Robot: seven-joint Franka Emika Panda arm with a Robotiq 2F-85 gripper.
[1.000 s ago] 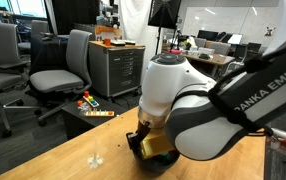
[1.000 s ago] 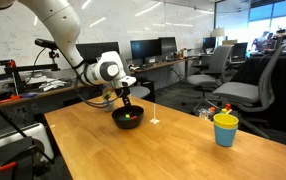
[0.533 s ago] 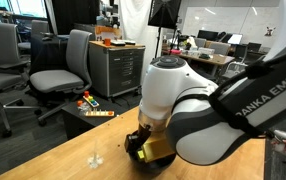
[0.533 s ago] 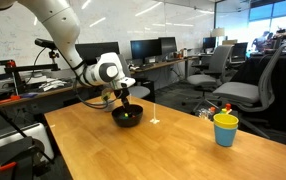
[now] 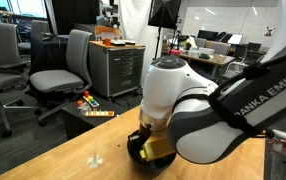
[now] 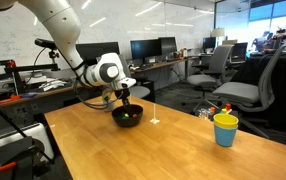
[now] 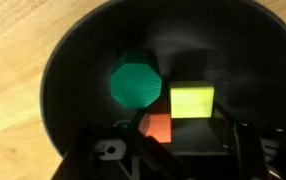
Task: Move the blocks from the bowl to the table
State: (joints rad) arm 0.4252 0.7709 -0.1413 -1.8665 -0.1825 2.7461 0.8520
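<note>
The red block sits beside the yellow block at the gripper's shut fingers, so the robot should take care to lift the yellow block (image 7: 191,101) alone out of the bowl next.
The black bowl (image 7: 63,90) fills the wrist view and holds a green block (image 7: 136,82), a yellow block (image 7: 191,100) and a red block (image 7: 158,127). My gripper (image 7: 178,155) is shut and reaches down into the bowl. Its fingers stand at the picture's lower edge, with the red block just ahead of them, toward the left finger. In both exterior views the gripper (image 6: 126,101) hangs over the bowl (image 6: 117,114) on the tan table (image 6: 133,150). In an exterior view the arm hides most of the bowl (image 5: 135,146).
A yellow-and-blue cup (image 6: 225,129) stands near the table's far corner. A small white object (image 6: 157,121) lies on the table beside the bowl; it also shows in an exterior view (image 5: 95,159). A grey drawer cabinet (image 5: 116,68) and office chairs (image 5: 63,65) stand beyond the table.
The arm has shifted very slightly over the bowl. The bowl and the blocks have not moved.
</note>
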